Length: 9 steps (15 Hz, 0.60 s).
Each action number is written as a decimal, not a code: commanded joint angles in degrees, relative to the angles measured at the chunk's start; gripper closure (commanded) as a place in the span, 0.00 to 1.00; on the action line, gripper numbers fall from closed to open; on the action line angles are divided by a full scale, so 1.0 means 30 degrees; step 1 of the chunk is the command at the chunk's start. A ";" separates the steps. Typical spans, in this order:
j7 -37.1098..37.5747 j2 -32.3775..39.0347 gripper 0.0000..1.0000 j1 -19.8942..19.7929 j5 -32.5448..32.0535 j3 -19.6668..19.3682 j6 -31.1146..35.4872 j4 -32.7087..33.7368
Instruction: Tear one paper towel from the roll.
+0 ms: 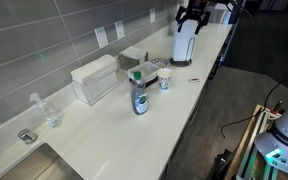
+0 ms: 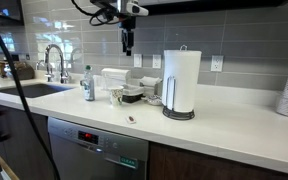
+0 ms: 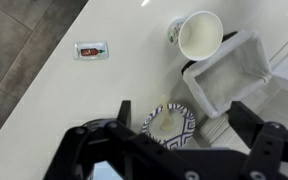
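Note:
I need to next move my gripper to the top edge (image 1: 190, 25) of the white paper towel roll and close it there on the roll's outer sheet.
The roll (image 2: 180, 79) is a tall white cylinder standing upright on a dark round base on the counter; it also shows in an exterior view (image 1: 184, 46). No loose paper towel sheet shows hanging from it. My gripper (image 2: 126, 46) hangs high above the counter, over the cluster of cups and containers beside the roll and apart from it. It also shows in an exterior view (image 1: 192, 20). In the wrist view the gripper (image 3: 184, 112) is open and empty, looking down on a blue-patterned bowl (image 3: 169, 122). The roll is partly in the wrist view.
A white cup (image 3: 201, 35), a white container (image 3: 234, 75) and a small red packet (image 3: 91, 50) lie on the counter below. A white box (image 1: 94, 78), a soap bottle (image 1: 139, 95) and a sink with faucet (image 2: 54, 62) stand further along. A tiled wall runs behind.

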 commanded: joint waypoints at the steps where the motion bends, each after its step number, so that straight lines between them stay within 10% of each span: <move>1: 0.2752 0.0252 0.00 -0.0979 -0.0323 0.0226 0.1886 -0.0068; 9: 0.5762 0.0433 0.00 -0.1742 -0.1103 -0.0060 0.4259 0.0039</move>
